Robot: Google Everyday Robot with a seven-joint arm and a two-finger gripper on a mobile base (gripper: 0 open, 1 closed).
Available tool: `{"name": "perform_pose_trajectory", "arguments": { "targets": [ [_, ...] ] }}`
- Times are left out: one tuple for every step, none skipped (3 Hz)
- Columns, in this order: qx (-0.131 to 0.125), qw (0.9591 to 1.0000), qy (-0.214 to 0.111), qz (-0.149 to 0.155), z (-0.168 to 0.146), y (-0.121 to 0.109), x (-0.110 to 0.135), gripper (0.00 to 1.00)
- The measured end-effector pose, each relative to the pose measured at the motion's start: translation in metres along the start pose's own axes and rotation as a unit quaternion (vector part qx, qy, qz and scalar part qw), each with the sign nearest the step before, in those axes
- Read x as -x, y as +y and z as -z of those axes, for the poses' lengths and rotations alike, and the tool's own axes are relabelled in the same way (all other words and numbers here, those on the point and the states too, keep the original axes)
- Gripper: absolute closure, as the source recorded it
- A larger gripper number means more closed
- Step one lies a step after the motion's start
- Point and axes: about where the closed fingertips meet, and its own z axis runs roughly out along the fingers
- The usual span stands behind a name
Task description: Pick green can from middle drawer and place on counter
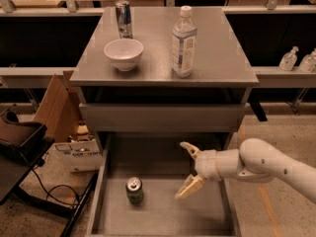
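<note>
I will grip the middle of the green can's side (135, 193), below its silver top, as it stands in the open drawer.
The green can (134, 190) stands upright on the floor of the open middle drawer (163, 216), toward its left side, silver top up. My gripper (187, 171) reaches in from the right on a white arm, above the drawer's middle. Its two pale fingers are spread apart and empty, pointing left. It is about a hand's width to the right of the can, not touching it. The counter (222, 58) is the grey cabinet top above the drawers.
On the counter stand a white bowl (123, 53), a tall silver-and-blue can (123, 19) and a clear water bottle (183, 42). A closed drawer front (163, 117) sits above the open one. Cardboard and a box (74, 154) lie at the left on the floor.
</note>
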Motion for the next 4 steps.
{"name": "perform_pose_trajectory", "arguments": {
  "targets": [
    [0.005,0.9996,-0.021,-0.015,-0.055,0.016,-0.022,0.00],
    [-0.002,0.9987,-0.042,-0.030,-0.120,0.022,-0.045,0.00],
    [-0.007,0.9981,-0.051,-0.034,-0.153,0.020,-0.053,0.00],
    [0.004,0.9973,-0.062,-0.039,-0.183,0.032,-0.054,0.00]
  ]
}}
